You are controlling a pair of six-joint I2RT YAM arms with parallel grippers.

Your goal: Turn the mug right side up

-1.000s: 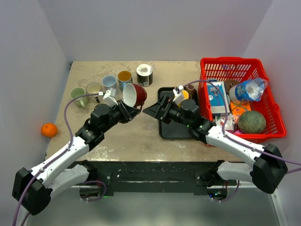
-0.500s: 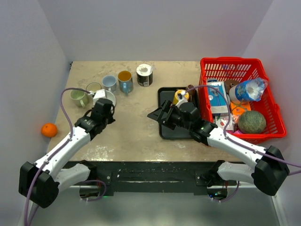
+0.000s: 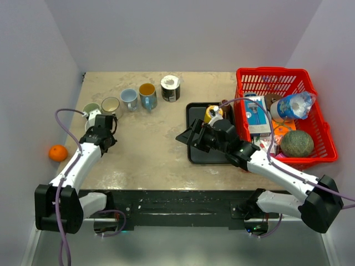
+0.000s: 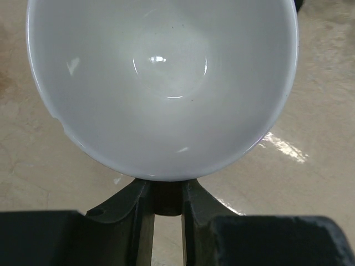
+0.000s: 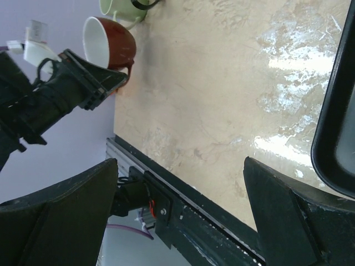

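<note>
The robot's left gripper should release the dark red mug on the table (image 3: 94, 137) in front of the green mug. The dark red mug is now beside the green mug.
The mug (image 4: 161, 83) is dark red outside and white inside. In the left wrist view I look straight into its open mouth. My left gripper (image 4: 168, 191) is shut on its handle. In the right wrist view the mug (image 5: 108, 44) sits at the table's left edge beside a green mug (image 5: 119, 8), with the left gripper (image 5: 119, 77) on its handle. In the top view my left gripper (image 3: 102, 121) covers the mug. I cannot tell whether the mug touches the table. My right gripper (image 3: 186, 134) is open and empty over the table's middle; it also shows in its own view (image 5: 180, 163).
A row of mugs stands at the back left: green (image 3: 90, 109), beige (image 3: 111, 104), light blue (image 3: 128, 97), blue (image 3: 147, 91), with a black-and-white (image 3: 170, 86) cylinder to their right. A black tray (image 3: 202, 152) holds a can (image 3: 212, 113). A red basket (image 3: 285, 75) is at the right. An orange (image 3: 57, 153) lies left of the table.
My left arm swung from the table's middle to the left edge with the mug, whose mouth turned from sideways to facing up. My right gripper drew back a little.
</note>
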